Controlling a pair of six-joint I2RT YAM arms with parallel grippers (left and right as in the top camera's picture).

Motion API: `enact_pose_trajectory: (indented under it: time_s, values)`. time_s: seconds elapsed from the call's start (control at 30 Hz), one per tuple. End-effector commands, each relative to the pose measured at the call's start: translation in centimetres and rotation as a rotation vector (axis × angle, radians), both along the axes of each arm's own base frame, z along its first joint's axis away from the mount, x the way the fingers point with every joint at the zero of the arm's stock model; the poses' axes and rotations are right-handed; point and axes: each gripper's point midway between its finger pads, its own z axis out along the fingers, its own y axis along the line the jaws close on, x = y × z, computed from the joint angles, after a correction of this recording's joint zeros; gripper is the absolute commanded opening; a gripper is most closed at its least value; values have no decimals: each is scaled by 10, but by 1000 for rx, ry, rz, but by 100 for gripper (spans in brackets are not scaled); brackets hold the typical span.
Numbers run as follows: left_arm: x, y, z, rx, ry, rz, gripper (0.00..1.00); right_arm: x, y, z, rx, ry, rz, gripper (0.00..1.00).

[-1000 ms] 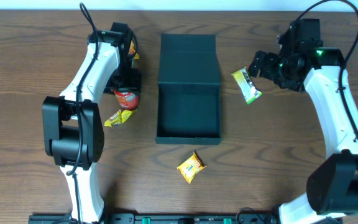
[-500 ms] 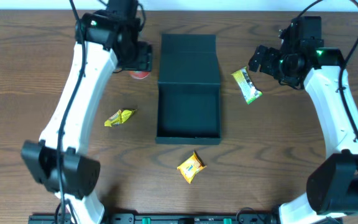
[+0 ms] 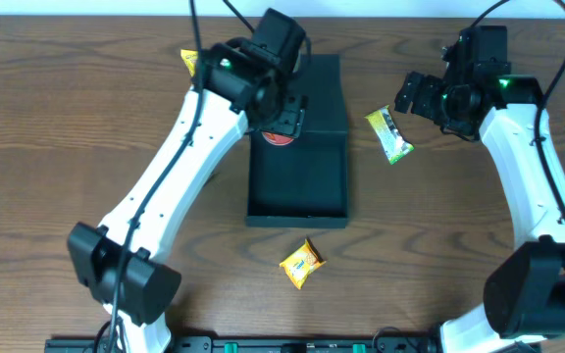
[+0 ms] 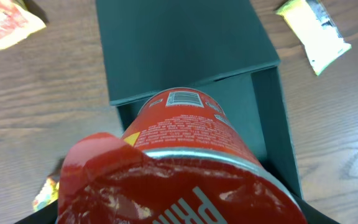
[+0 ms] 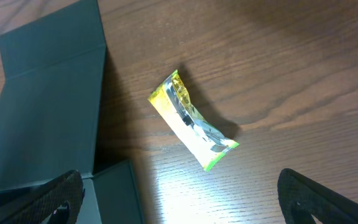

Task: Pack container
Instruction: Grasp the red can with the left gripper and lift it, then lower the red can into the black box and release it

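Next, my right gripper shuts across the middle of the green-yellow snack bar [image 3: 390, 135] [image 5: 192, 121], between the yellow end and the green end of the bar.
The container [image 3: 297, 186] is a dark teal box, open, with its flap lid [image 3: 307, 78] laid flat behind it. My left gripper [image 3: 284, 118] is shut on a red chip can [image 3: 281, 137] and holds it over the box's far end, by the hinge. In the left wrist view the can [image 4: 185, 155] fills the frame above the box [image 4: 263, 118], and the fingers are hidden. My right gripper [image 3: 415, 98] is open and empty, above a green-yellow snack bar [image 3: 389, 135] right of the box. The bar [image 5: 191, 121] lies between its fingertips [image 5: 55, 199] and ahead of them.
A yellow snack pack [image 3: 300, 263] lies in front of the box. Another yellow pack [image 3: 189, 61] lies at the far left, behind my left arm. A small yellow wrapper [image 4: 45, 193] shows left of the box in the left wrist view.
My left arm has carried the red can from the table left of the box to over the box's far end. The right arm has not moved.
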Motion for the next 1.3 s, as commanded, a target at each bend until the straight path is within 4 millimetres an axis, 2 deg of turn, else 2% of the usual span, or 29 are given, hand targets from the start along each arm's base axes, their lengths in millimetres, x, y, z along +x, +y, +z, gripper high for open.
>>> enact_pose_trajectory:
  time_s: [0.0,0.13,0.33,0.5,0.63,0.8,0.93,1.07,1.1,1.27]
  values:
    - [4,5,-35,54,65,51,72,3,1,3,-6,-12,-10,99]
    - [8,2,-66,83,111,50,73,3,0,3,-9,-11,-12,99]
    - [9,-2,-93,89,156,44,76,3,0,3,-9,-10,-12,99]
    - [9,-2,-107,104,185,43,75,3,0,3,-9,-10,-12,99]
    - [6,-1,-106,108,192,43,73,2,0,3,-8,-4,-12,99]
    - [-1,5,-80,95,167,40,74,-12,1,-4,-11,59,-10,99]
    - [5,13,-41,88,44,55,81,-12,-1,-5,-18,60,-10,99]
    - [14,31,-2,118,-101,101,94,-6,-18,-16,-132,62,-45,99]
    - [14,33,8,116,-131,108,98,-2,-18,-20,-151,60,-12,99]
    - [12,51,48,135,-256,131,95,15,0,-48,-215,48,269,99]
